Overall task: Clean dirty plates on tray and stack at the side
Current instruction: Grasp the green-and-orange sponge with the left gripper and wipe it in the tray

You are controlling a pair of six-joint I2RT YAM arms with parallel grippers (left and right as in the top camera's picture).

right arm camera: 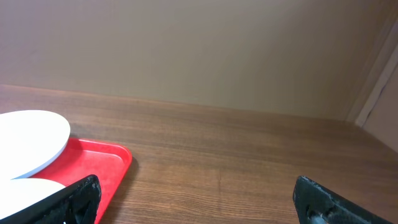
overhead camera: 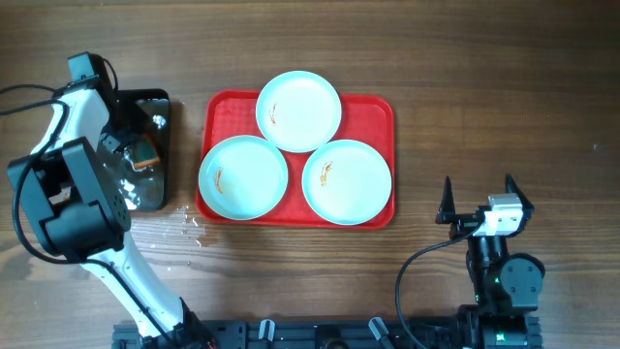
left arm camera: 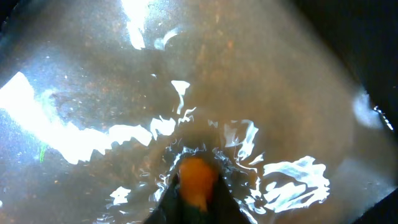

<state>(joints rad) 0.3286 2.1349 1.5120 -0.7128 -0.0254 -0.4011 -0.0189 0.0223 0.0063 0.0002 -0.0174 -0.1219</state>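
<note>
Only a narrow orange tip of the sponge shows past the fingers of my left gripper. Next, I open them and take the green part (overhead camera: 143, 151) with its wide edge free.
The red tray (overhead camera: 376, 109) lies mid-table with three pale plates on it: one at the back (overhead camera: 298, 110), one front left (overhead camera: 243, 175), one front right (overhead camera: 347, 180). Each has a small orange smear. My left gripper (overhead camera: 143, 150) reaches down into the black tray (overhead camera: 160, 102) and is shut on an orange sponge-like piece (left arm camera: 198, 177), which sits in shallow rippling water. My right gripper (overhead camera: 477, 201) is open and empty, to the right of the red tray. In the right wrist view, its fingertips (right arm camera: 199, 199) are wide apart and the tray's corner (right arm camera: 115, 158) shows with two plate edges (right arm camera: 31, 140).
The black tray holds water that glares in the left wrist view (left arm camera: 81, 137). Water drops (overhead camera: 186, 227) lie on the wooden table in front of it. Bare wood (overhead camera: 504, 87) stretches right of the red tray.
</note>
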